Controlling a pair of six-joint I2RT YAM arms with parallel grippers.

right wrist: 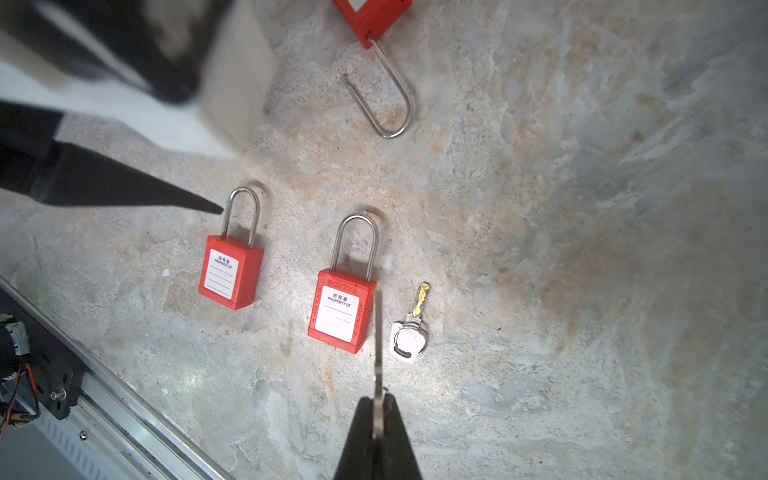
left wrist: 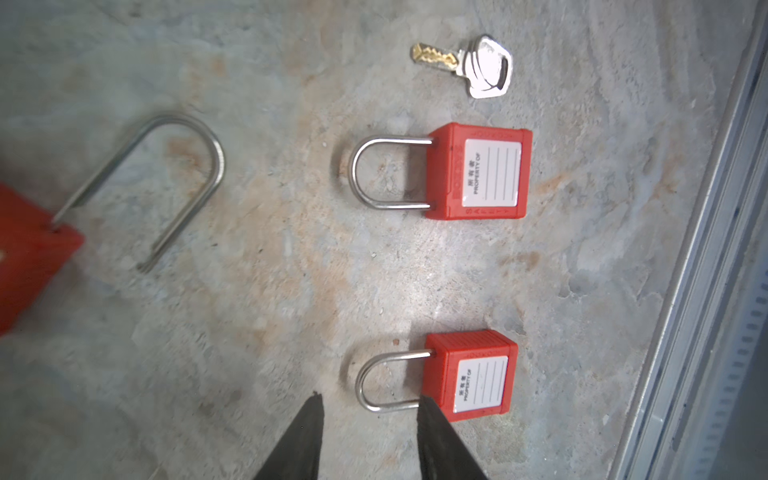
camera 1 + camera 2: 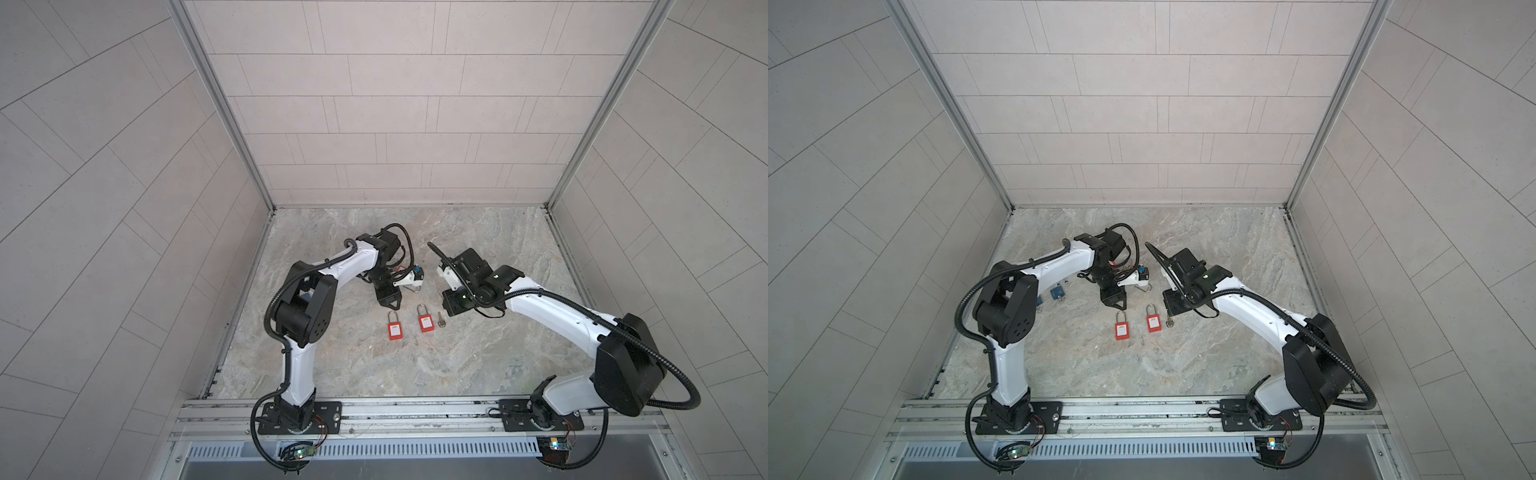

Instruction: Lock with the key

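Observation:
My right gripper is going to let go of the key on the tabletop in the gap (image 3: 407,327) (image 1: 280,274) between the side-by-side red padlocks.
Two red padlocks lie side by side with their shackles pushed in, the left one (image 3: 394,330) (image 2: 471,376) and the right one (image 3: 425,323) (image 1: 340,316). A third red padlock (image 1: 370,16) lies farther back, its shackle (image 2: 187,174) swung open. My left gripper (image 2: 371,401) hovers open just behind the left padlock's shackle, holding nothing. My right gripper (image 1: 377,401) is shut on a key (image 1: 378,332), seen edge-on, with its blade over the right padlock's edge. Another silver-headed key (image 1: 411,328) (image 2: 478,66) lies flat beside the right padlock.
The marble tabletop (image 3: 415,374) is walled by tiled panels on three sides. An aluminium rail (image 3: 415,409) with both arm bases runs along the front. Two small blue padlocks (image 3: 1054,293) lie under the left arm. The left arm's black finger (image 1: 124,187) crosses the right wrist view.

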